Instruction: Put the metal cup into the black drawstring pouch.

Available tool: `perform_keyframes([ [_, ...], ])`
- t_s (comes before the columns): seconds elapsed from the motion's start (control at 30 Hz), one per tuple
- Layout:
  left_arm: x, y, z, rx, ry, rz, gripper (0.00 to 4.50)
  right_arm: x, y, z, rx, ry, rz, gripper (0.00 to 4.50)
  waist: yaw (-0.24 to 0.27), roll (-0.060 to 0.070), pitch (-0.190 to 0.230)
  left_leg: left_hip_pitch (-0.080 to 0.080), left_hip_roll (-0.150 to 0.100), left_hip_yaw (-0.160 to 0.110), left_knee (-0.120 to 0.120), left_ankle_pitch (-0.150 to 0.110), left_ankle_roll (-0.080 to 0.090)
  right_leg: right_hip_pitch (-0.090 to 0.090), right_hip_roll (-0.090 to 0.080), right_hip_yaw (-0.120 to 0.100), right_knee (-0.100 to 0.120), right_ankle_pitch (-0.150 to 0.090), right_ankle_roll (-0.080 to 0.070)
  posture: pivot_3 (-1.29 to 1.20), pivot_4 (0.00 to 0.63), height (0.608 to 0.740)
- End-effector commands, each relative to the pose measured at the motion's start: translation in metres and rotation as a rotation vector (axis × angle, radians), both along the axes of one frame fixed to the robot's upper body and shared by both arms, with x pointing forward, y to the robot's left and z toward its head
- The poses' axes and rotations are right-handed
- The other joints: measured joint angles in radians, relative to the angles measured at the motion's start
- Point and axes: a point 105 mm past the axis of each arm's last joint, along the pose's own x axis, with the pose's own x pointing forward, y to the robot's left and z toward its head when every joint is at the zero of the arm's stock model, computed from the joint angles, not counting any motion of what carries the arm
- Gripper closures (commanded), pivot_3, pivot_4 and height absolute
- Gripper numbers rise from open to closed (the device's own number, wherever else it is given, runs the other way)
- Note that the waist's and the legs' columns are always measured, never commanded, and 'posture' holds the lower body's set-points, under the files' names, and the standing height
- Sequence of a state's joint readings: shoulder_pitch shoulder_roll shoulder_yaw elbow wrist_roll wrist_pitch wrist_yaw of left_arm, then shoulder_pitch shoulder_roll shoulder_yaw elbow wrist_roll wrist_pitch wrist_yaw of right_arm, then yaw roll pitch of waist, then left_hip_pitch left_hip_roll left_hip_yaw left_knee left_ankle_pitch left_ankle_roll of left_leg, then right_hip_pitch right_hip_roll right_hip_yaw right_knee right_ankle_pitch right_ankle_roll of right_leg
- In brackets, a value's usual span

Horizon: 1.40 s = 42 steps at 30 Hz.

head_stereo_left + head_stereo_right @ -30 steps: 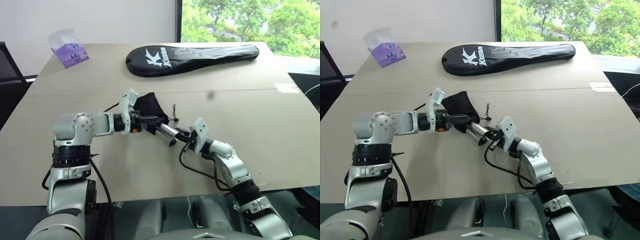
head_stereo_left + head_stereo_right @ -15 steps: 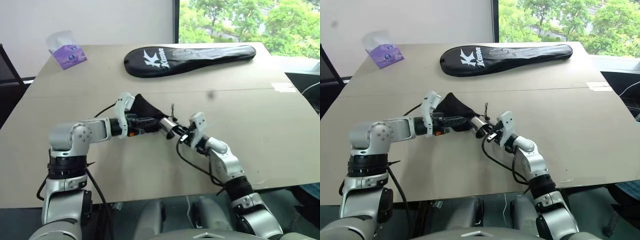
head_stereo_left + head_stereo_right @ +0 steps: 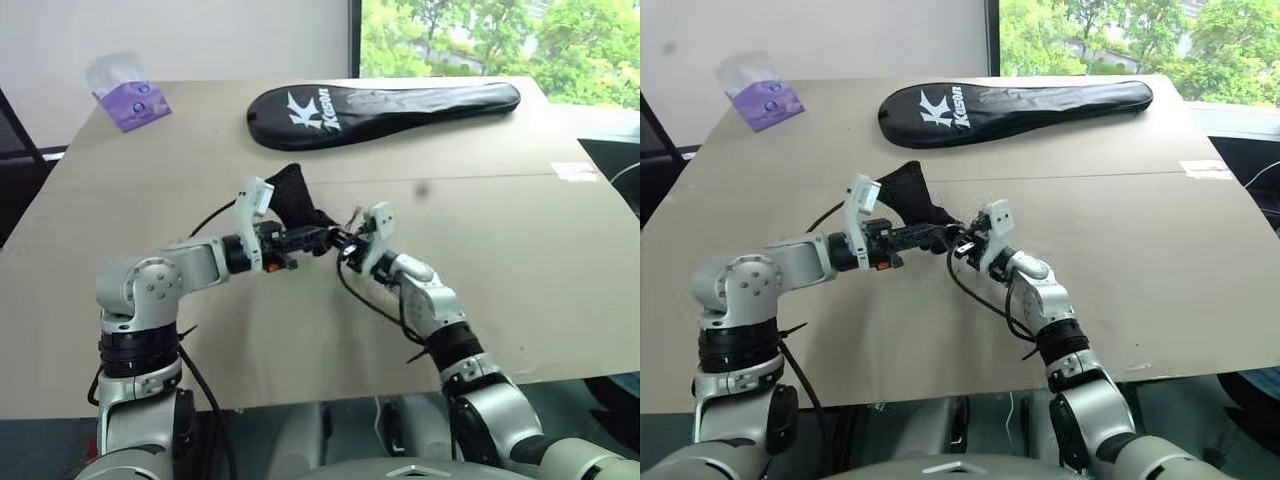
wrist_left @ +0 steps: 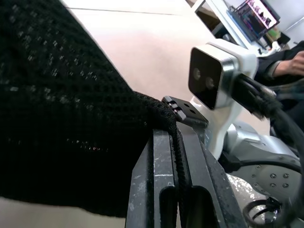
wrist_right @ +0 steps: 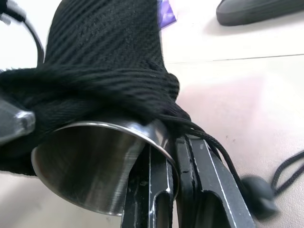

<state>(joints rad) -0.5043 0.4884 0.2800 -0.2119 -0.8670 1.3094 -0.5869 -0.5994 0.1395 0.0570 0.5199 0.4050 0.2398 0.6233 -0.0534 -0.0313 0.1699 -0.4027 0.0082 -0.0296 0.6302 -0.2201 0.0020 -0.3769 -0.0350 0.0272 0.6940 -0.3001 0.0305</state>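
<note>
My right gripper will free its fingers from around the metal cup's rim, as the cup is already in the pouch, and then take the cord [image 5: 280,176] past the bead.
The black drawstring pouch [image 3: 297,197] hangs lifted off the table at its middle, and my left gripper [image 3: 318,240] is shut on the cloth at its mouth [image 4: 156,118]. The metal cup [image 5: 90,166], shiny steel, lies sideways with most of its body inside the pouch [image 5: 104,61]. Its open rim sticks out toward my right gripper [image 5: 173,147], which is shut on that rim. The two grippers meet tip to tip, with my right gripper [image 3: 342,246] just right of the left one. The pouch's cord and its bead [image 5: 259,197] trail down beside my right fingers.
A long black racket case [image 3: 380,103] with white lettering lies across the far side of the tan table [image 3: 500,260]. A purple tissue pack [image 3: 128,95] sits at the far left corner. The table's far edge runs close to a window.
Both grippers have risen and drawn together. The right one has moved left and rolled, pushing the cup further into the pouch, so its body no longer shows between them.
</note>
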Motion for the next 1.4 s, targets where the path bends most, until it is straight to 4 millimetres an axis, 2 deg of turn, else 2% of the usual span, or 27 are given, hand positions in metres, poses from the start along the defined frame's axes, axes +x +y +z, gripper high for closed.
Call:
perform_keyframes([
  [0.03, -0.008, -0.002, 0.015, -0.037, -0.041, -0.020, 4.50, -0.005, 0.043, 0.031, 0.152, 0.054, 0.064, 4.45, 0.001, 0.000, 0.000, 0.001, 0.000, 0.000, 0.000, 0.000, 0.000, 0.001, 0.000, 0.000, 0.000, 0.000, 0.000, 0.00, 0.150, 0.740],
  [0.1, -0.007, -0.004, 0.018, -0.055, -0.039, -0.014, 4.50, -0.003, 0.051, 0.024, -0.094, -0.126, 0.020, 4.45, -0.001, 0.000, 0.000, 0.001, 0.000, 0.000, 0.000, 0.000, 0.000, 0.001, 0.000, 0.000, 0.000, 0.000, 0.000, 0.00, 0.150, 0.740],
  [0.13, -0.007, -0.005, 0.019, -0.067, -0.037, -0.014, 4.50, -0.002, 0.054, 0.016, -0.291, -0.259, -0.008, 4.45, -0.004, 0.001, 0.001, 0.001, 0.000, 0.001, 0.000, 0.000, 0.000, 0.000, 0.001, 0.000, 0.000, 0.000, 0.000, 0.00, 0.150, 0.740],
  [0.17, -0.007, -0.008, 0.021, -0.080, -0.035, -0.017, 4.50, -0.003, 0.058, 0.006, -0.532, -0.458, -0.010, 4.45, -0.007, 0.001, 0.001, 0.001, 0.000, 0.001, 0.000, 0.000, 0.000, 0.000, 0.001, 0.001, 0.000, 0.000, 0.000, 0.00, 0.150, 0.740],
  [0.23, -0.007, -0.011, 0.021, -0.097, -0.031, -0.019, 4.50, -0.007, 0.060, -0.007, -0.820, -0.793, 0.029, 4.45, -0.014, 0.002, 0.004, 0.000, -0.001, 0.003, 0.000, 0.000, 0.000, -0.003, 0.002, 0.001, 0.002, 0.000, 0.000, 0.00, 0.150, 0.740],
  [0.27, -0.007, -0.013, 0.020, -0.097, -0.028, -0.016, 4.50, -0.006, 0.058, -0.010, -0.839, -0.819, 0.040, 4.45, -0.013, 0.002, 0.004, -0.001, -0.001, 0.003, 0.000, 0.002, -0.003, -0.004, 0.001, 0.001, 0.002, 0.000, 0.000, 0.00, 0.150, 0.740],
  [0.33, -0.007, -0.014, 0.014, -0.096, -0.016, -0.009, 4.50, 0.007, 0.056, 0.017, -0.440, -0.408, -0.069, 4.45, -0.002, 0.001, 0.003, -0.003, -0.001, 0.000, 0.000, 0.003, -0.005, -0.004, 0.001, 0.000, 0.000, 0.000, 0.000, 0.00, 0.150, 0.740],
  [0.37, -0.007, -0.014, 0.013, -0.096, -0.012, -0.007, 4.50, 0.009, 0.055, 0.025, -0.283, -0.267, -0.070, 4.45, 0.002, 0.002, 0.004, -0.005, -0.001, -0.002, 0.001, 0.003, -0.005, -0.004, 0.001, -0.002, -0.001, 0.000, 0.000, 0.00, 0.150, 0.740],
  [0.4, -0.007, -0.014, 0.012, -0.096, -0.011, -0.007, 4.50, 0.009, 0.054, 0.032, -0.191, -0.203, -0.050, 4.45, 0.013, 0.002, 0.004, -0.009, 0.000, -0.005, 0.003, 0.003, -0.006, -0.004, 0.001, -0.005, -0.003, 0.000, 0.000, 0.00, 0.150, 0.740],
  [0.47, -0.007, -0.016, 0.012, -0.103, -0.012, -0.015, 4.50, 0.016, 0.046, 0.040, -0.237, -0.275, -0.094, 4.45, 0.019, 0.001, 0.005, -0.015, -0.001, -0.005, 0.004, 0.003, -0.006, -0.008, 0.000, -0.006, -0.003, 0.000, 0.000, 0.00, 0.150, 0.740],
  [0.5, -0.006, -0.018, 0.012, -0.104, -0.015, -0.016, 4.50, 0.015, 0.047, 0.037, -0.463, -0.497, -0.087, 4.45, 0.018, 0.001, 0.005, -0.015, -0.001, -0.005, 0.004, 0.003, -0.006, -0.008, -0.001, -0.006, -0.004, 0.000, 0.000, 0.00, 0.150, 0.740],
  [0.57, -0.002, -0.020, 0.014, -0.113, -0.023, -0.014, 4.50, 0.007, 0.050, 0.026, -0.727, -0.794, -0.020, 4.45, 0.011, 0.002, 0.005, -0.015, -0.002, -0.005, 0.004, 0.003, -0.006, -0.009, -0.001, -0.005, -0.004, 0.000, 0.000, 0.00, 0.150, 0.740],
  [0.6, 0.000, -0.021, 0.015, -0.121, -0.028, -0.013, 4.50, 0.004, 0.052, 0.024, -0.720, -0.799, 0.001, 4.45, 0.011, 0.002, 0.005, -0.015, -0.002, -0.003, 0.003, 0.003, -0.006, -0.010, 0.000, -0.004, -0.004, 0.000, 0.000, 0.00, 0.150, 0.740],
  [0.67, 0.004, -0.023, 0.018, -0.138, -0.038, -0.006, 4.50, 0.004, 0.054, 0.035, -0.471, -0.549, -0.025, 4.45, 0.012, 0.002, 0.005, -0.014, -0.002, -0.004, 0.003, 0.003, -0.006, -0.011, 0.000, -0.004, -0.002, 0.000, 0.000, 0.00, 0.150, 0.740],
  [0.7, 0.006, -0.023, 0.018, -0.147, -0.038, 0.001, 4.50, 0.004, 0.054, 0.037, -0.423, -0.497, -0.023, 4.45, 0.011, 0.002, 0.005, -0.014, -0.001, -0.004, 0.003, 0.004, -0.006, -0.011, 0.001, -0.005, -0.002, 0.000, 0.000, 0.00, 0.150, 0.740],
  [0.8, 0.013, -0.017, 0.017, -0.164, -0.030, 0.038, 4.50, -0.003, 0.047, 0.029, -0.517, -0.549, 0.063, 4.45, 0.012, 0.002, 0.005, -0.014, -0.001, -0.004, 0.003, 0.004, -0.007, -0.010, 0.001, -0.004, -0.002, 0.000, 0.000, 0.00, 0.150, 0.740],
  [0.83, 0.014, -0.015, 0.017, -0.165, -0.028, 0.047, 4.50, -0.004, 0.046, 0.029, -0.513, -0.542, 0.077, 3.93, 0.014, 0.002, 0.005, -0.014, -0.002, -0.004, 0.003, 0.004, -0.007, -0.010, 0.000, -0.004, -0.002, 0.000, 0.000, 0.00, 0.150, 0.740],
  [0.93, 0.023, -0.004, 0.015, -0.160, -0.030, 0.087, 4.50, -0.011, 0.033, 0.032, -0.546, -0.550, 0.113, 2.93, 0.016, 0.002, 0.005, -0.014, -0.002, -0.004, 0.003, 0.004, -0.006, -0.010, 0.000, -0.005, -0.002, 0.000, 0.000, 0.00, 0.150, 0.740],
  [1.03, 0.033, 0.013, 0.013, -0.139, -0.039, 0.122, 4.50, -0.016, 0.010, 0.043, -0.598, -0.572, 0.085, 1.33, 0.016, 0.002, 0.006, -0.014, -0.002, -0.005, 0.003, 0.004, -0.007, -0.010, 0.000, -0.005, -0.001, 0.000, 0.000, 0.00, 0.150, 0.740],
  [1.07, 0.036, 0.018, 0.012, -0.120, -0.045, 0.128, 4.50, -0.021, 0.004, 0.049, -0.598, -0.578, 0.092, 0.98, 0.016, 0.002, 0.006, -0.014, -0.002, -0.005, 0.003, 0.004, -0.007, -0.010, 0.000, -0.005, -0.001, 0.000, 0.000, 0.00, 0.150, 0.740],
  [1.23, 0.045, 0.033, 0.014, -0.085, -0.071, 0.130, 4.50, -0.043, -0.024, 0.079, -0.530, -0.548, 0.138, 0.98, 0.015, 0.003, 0.006, -0.014, -0.002, -0.005, 0.003, 0.004, -0.007, -0.010, 0.000, -0.006, -0.002, 0.000, 0.000, 0.00, 0.150, 0.740],
  [1.3, 0.047, 0.037, 0.017, -0.085, -0.081, 0.119, 4.50, -0.050, -0.033, 0.084, -0.531, -0.552, 0.144, 0.22, 0.016, 0.003, 0.006, -0.015, -0.002, -0.005, 0.003, 0.004, -0.006, -0.010, 0.000, -0.007, -0.002, 0.000, 0.000, 0.00, 0.150, 0.740],
  [1.33, 0.047, 0.039, 0.020, -0.085, -0.089, 0.103, 4.50, -0.046, -0.039, 0.083, -0.550, -0.548, 0.105, 0.04, 0.016, 0.003, 0.006, -0.015, -0.002, -0.005, 0.003, 0.004, -0.006, -0.010, 0.000, -0.007, -0.002, 0.000, 0.000, 0.00, 0.150, 0.740],
  [1.4, 0.046, 0.043, 0.026, -0.082, -0.104, 0.076, 4.50, -0.039, -0.047, 0.073, -0.616, -0.546, 0.058, 0.04, 0.015, 0.003, 0.006, -0.015, -0.002, -0.005, 0.003, 0.004, -0.006, -0.010, 0.000, -0.008, -0.002, 0.000, 0.000, 0.00, 0.150, 0.740],
])
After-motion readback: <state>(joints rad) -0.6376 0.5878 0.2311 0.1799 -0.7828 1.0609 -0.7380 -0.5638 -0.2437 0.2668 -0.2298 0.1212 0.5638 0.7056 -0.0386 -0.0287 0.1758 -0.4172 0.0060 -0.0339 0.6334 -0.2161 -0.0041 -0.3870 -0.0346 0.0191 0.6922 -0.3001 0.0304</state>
